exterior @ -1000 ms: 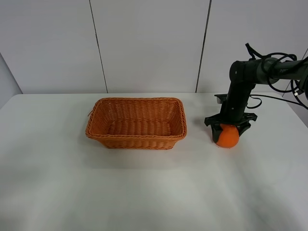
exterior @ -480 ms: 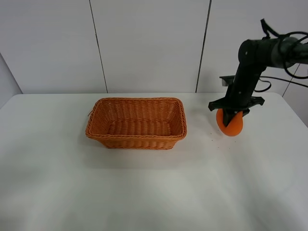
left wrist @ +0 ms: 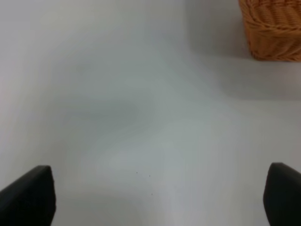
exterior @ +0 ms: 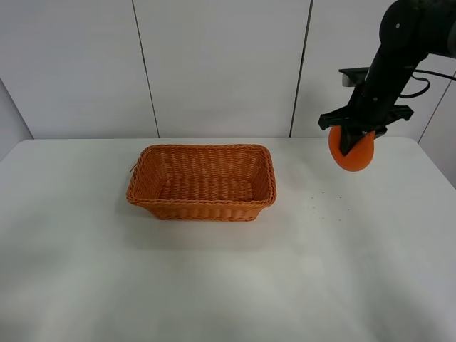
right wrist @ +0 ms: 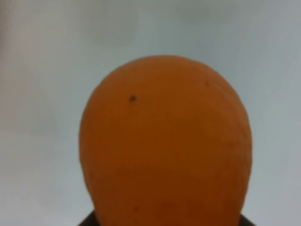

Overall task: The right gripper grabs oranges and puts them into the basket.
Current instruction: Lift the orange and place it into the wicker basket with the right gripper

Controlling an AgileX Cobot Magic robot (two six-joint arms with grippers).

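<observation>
Next, my right gripper lets go of the orange near the middle of the wicker basket (exterior: 205,184), at a spot close to the basket's near side. The orange is still high above the table.
My right gripper (exterior: 354,140) is shut on the orange (exterior: 353,153) and holds it high above the table, to the right of the basket (exterior: 202,182). The orange fills the right wrist view (right wrist: 164,146); the fingers are hidden behind it there. The wicker basket sits on the table left of centre and holds nothing that I can see. One corner of it shows in the left wrist view (left wrist: 275,28). My left gripper (left wrist: 155,197) is open, its two black fingertips (left wrist: 28,195) spread wide over bare table. It is out of the exterior high view.
The white table (exterior: 228,271) spans the view, with a panelled white wall behind. A few dark specks lie on the table (exterior: 324,203) right of the basket. The black right arm (exterior: 399,43) reaches in from the upper right.
My right gripper has lifted the orange off the table and raised it, moving slightly right. The basket has not moved.
</observation>
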